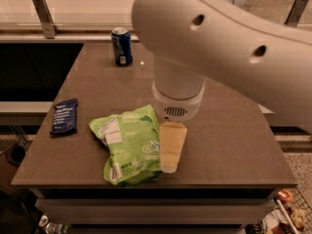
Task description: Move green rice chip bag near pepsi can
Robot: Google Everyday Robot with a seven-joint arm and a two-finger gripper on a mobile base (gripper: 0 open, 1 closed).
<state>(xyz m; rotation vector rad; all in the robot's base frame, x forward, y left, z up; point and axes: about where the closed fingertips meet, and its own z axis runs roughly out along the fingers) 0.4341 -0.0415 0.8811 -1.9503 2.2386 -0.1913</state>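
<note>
The robot's gripper should next move left and down and close on the right part of the green rice chip bag [136, 154], toward the table's front edge.
The green rice chip bag [127, 147] lies crinkled near the table's front edge, left of centre. The pepsi can [121, 46] stands upright at the table's far edge, well behind the bag. My gripper [170, 150] hangs from the big white arm and points down at the bag's right edge, touching or just over it. The arm hides the table's back right part.
A dark navy flat packet [64, 116] lies at the table's left edge. The brown table [231, 135] drops off at the front and both sides. A rail with metal posts [44, 16] runs behind it. Clutter sits on the floor at the lower right [285, 213].
</note>
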